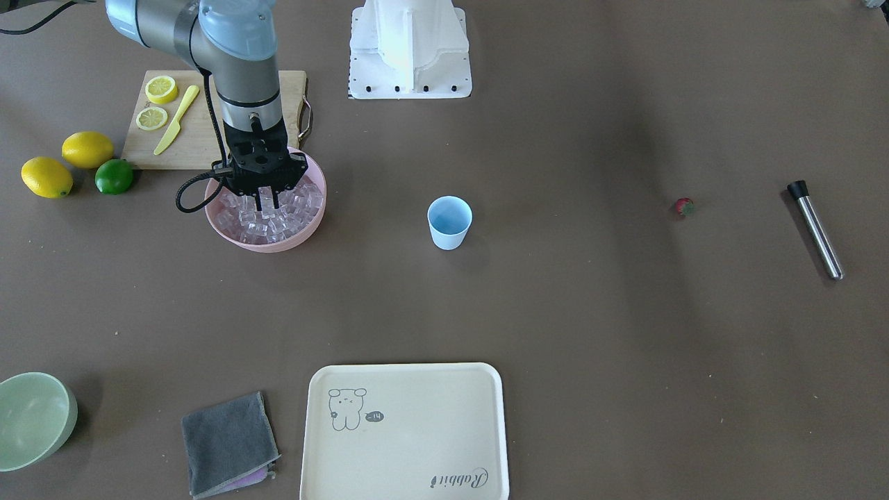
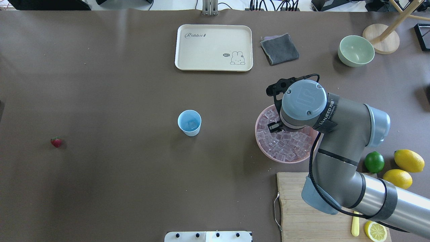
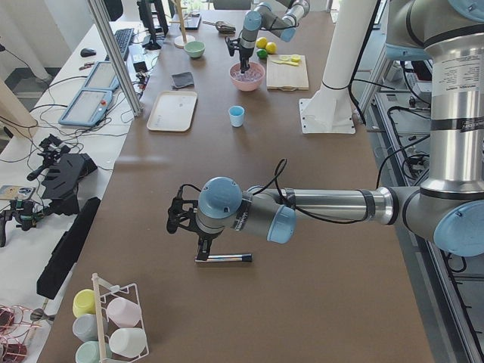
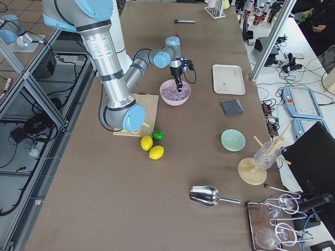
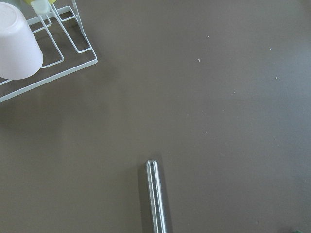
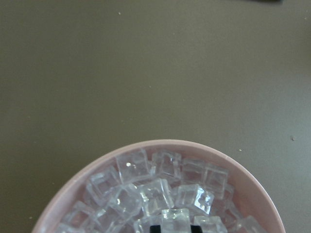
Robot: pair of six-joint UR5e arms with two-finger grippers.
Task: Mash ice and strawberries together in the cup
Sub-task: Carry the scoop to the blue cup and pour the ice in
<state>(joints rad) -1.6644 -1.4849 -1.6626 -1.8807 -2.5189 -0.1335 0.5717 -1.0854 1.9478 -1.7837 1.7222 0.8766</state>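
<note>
I should let go of the ice cube, now down in the pink bowl, with my right gripper over the opening of the light blue cup (image 1: pixel 450 225) next to the pink bowl.
The light blue cup (image 1: pixel 449 222) stands upright at the table's middle and also shows in the overhead view (image 2: pixel 189 122); one clear cube seems to lie inside it. The ice (image 1: pixel 300 208) fills a pink bowl (image 1: pixel 264 243). My right gripper (image 1: pixel 268 199) reaches down into the bowl, its fingers closed to about a cube's width on an ice cube (image 6: pixel 175 216). The strawberry (image 1: pixel 684 206) lies alone on the table, far from the cup. My left gripper (image 3: pixel 203 249) hangs over the silver end of a metal muddler (image 3: pixel 225 259); I cannot tell whether it is open.
A cutting board (image 1: pixel 201 139) with lemon slices and a yellow knife lies behind the pink bowl, with two lemons and a lime (image 1: pixel 114 176) beside it. A cream tray (image 1: pixel 406 430), a grey cloth (image 1: pixel 229 441) and a pale green bowl (image 1: pixel 31 420) sit along the near edge.
</note>
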